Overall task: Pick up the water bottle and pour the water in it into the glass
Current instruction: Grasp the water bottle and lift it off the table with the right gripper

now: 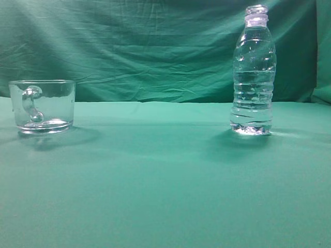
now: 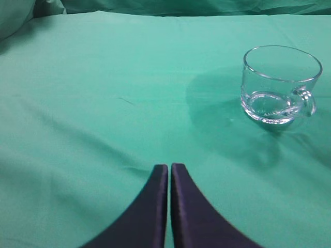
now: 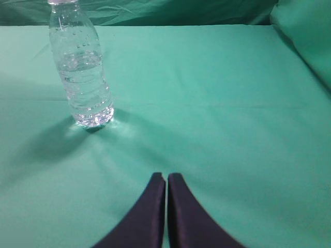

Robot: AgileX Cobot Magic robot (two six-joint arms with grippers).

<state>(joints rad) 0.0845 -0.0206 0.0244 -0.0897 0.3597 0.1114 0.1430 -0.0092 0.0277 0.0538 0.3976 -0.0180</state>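
My right gripper goes to the water bottle next and closes around the middle of its body (image 1: 254,79) (image 3: 81,65), well below the bottle's neck.
The water bottle (image 1: 253,77) stands upright on the green cloth at the right, uncapped, with clear water (image 1: 252,98) filling most of it. It also shows in the right wrist view (image 3: 83,72), far left of my right gripper (image 3: 166,176), which is shut and empty. The glass (image 1: 42,106) stands at the left, handle toward the camera, and looks empty. It also shows in the left wrist view (image 2: 276,85), far right of my left gripper (image 2: 169,167), which is shut and empty. Neither gripper shows in the exterior view.
A green cloth (image 1: 165,175) covers the table and hangs as a wrinkled backdrop (image 1: 145,46) behind it. A fold of the cloth rises at the right edge of the right wrist view (image 3: 310,36).
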